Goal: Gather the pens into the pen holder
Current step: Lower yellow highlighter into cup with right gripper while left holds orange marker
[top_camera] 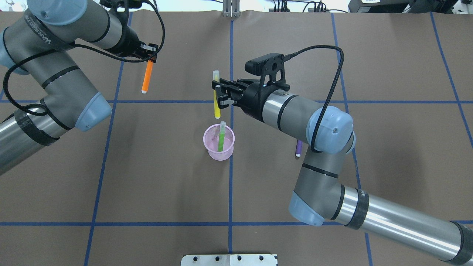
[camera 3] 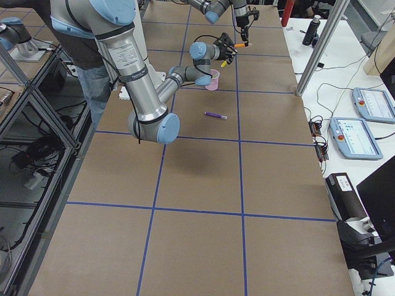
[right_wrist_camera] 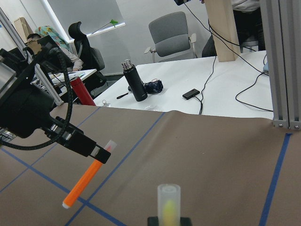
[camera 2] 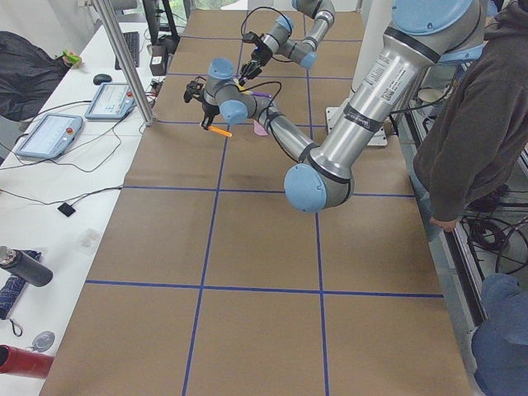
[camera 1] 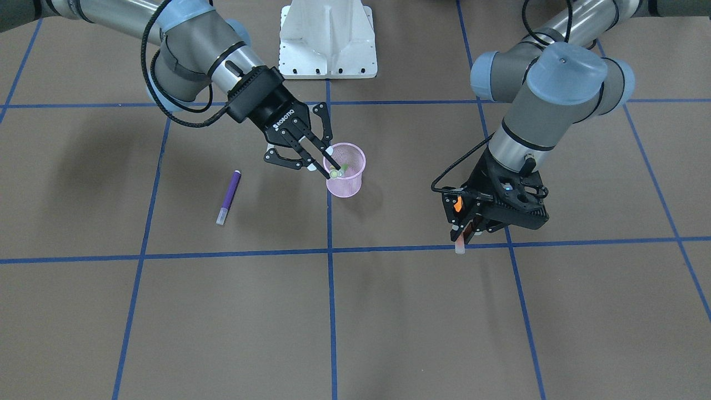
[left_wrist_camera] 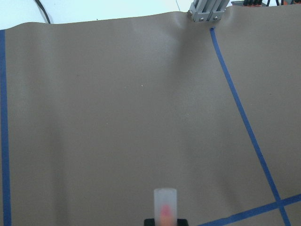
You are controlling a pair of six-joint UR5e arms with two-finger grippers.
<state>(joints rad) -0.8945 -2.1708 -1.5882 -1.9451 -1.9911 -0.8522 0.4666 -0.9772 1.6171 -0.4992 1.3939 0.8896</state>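
My right gripper will release the yellow pen inside the pink mesh pen holder [camera 1: 350, 167], next to the green pen.
The pink mesh pen holder [top_camera: 218, 154] stands mid-table, also in the front view [camera 1: 349, 188]. A green pen [top_camera: 221, 138] stands inside it. My right gripper [top_camera: 218, 95] is shut on a yellow pen [top_camera: 216, 108] and holds it upright just beyond and above the holder; its translucent cap shows in the right wrist view [right_wrist_camera: 168, 203]. My left gripper [top_camera: 149, 55] is shut on the orange pen [top_camera: 147, 77] and holds it above the table at the far left, cap end up [left_wrist_camera: 165, 206]. The purple pen [camera 1: 229, 196] lies flat on the table on my right side, partly hidden under my right arm in the overhead view.
The white robot base [camera 1: 328, 39] stands at my edge of the table. Blue tape lines [camera 1: 331, 289] cross the brown surface. An operator [camera 2: 470, 124] stands by the table's side. Control tablets [camera 3: 358, 123] and bottles lie on side benches.
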